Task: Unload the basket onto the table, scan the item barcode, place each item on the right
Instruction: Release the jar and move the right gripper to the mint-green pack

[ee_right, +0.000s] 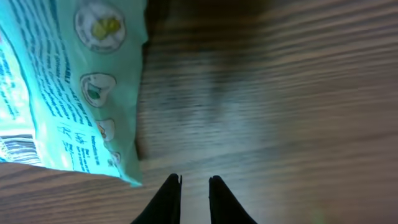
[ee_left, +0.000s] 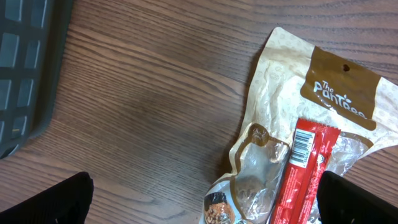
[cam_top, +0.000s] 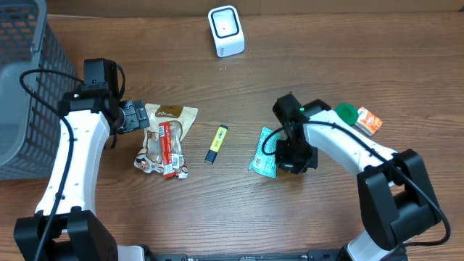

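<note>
I should back off my right gripper, as its narrow fingers point at wood beside the teal packet, then open it wider and pinch the packet itself (ee_right: 78,93) before I scan its barcode.
A teal packet (cam_top: 264,152) lies flat on the wooden table, and its barcode (ee_right: 15,149) shows at the left edge of the right wrist view. My right gripper (cam_top: 293,158) hovers low at the packet's right edge. Its jaws (ee_right: 194,180) are open only a narrow gap, with bare wood between them and the teal packet (ee_right: 62,93) just to their left, untouched. The white scanner (cam_top: 226,30) stands at the back of the table. My left gripper (cam_top: 136,116) is wide open (ee_left: 205,202) over a tan snack bag (ee_left: 311,124) with a red bar (ee_left: 305,180) on it.
A yellow highlighter (cam_top: 216,143) lies between the snack bag (cam_top: 168,134) and the teal packet. A green object (cam_top: 346,112) and an orange box (cam_top: 370,121) sit behind the right arm. A grey basket (cam_top: 22,87) stands at the far left.
</note>
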You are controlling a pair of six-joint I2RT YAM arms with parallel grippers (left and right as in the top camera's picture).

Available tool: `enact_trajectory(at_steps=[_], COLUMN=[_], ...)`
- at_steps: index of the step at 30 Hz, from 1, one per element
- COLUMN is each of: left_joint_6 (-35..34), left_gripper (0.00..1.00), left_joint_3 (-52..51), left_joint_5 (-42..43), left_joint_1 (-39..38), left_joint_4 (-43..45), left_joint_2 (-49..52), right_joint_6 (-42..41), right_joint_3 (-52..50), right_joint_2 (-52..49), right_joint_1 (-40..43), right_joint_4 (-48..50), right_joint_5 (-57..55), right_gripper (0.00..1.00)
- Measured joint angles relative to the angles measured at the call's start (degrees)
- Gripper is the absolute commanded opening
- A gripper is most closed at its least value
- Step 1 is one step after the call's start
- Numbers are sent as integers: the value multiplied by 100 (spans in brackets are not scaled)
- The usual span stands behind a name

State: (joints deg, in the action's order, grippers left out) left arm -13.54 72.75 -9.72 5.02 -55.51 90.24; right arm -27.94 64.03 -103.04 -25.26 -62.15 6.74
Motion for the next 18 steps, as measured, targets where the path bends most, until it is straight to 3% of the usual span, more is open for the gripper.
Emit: enact_trajectory(at_steps=[18], left_joint_6=[0], left_gripper=[100], left_joint_3=[0], left_joint_5=[0], left_joint_1=[0], left_joint_4=[0], left_joint_2=[0], right_joint_6=[-269], right_joint_3=[-262], right_joint_2=[-9], right_joint_1=[-1025], right_joint_4=[1735], right_joint_5=[981], right_gripper=[24])
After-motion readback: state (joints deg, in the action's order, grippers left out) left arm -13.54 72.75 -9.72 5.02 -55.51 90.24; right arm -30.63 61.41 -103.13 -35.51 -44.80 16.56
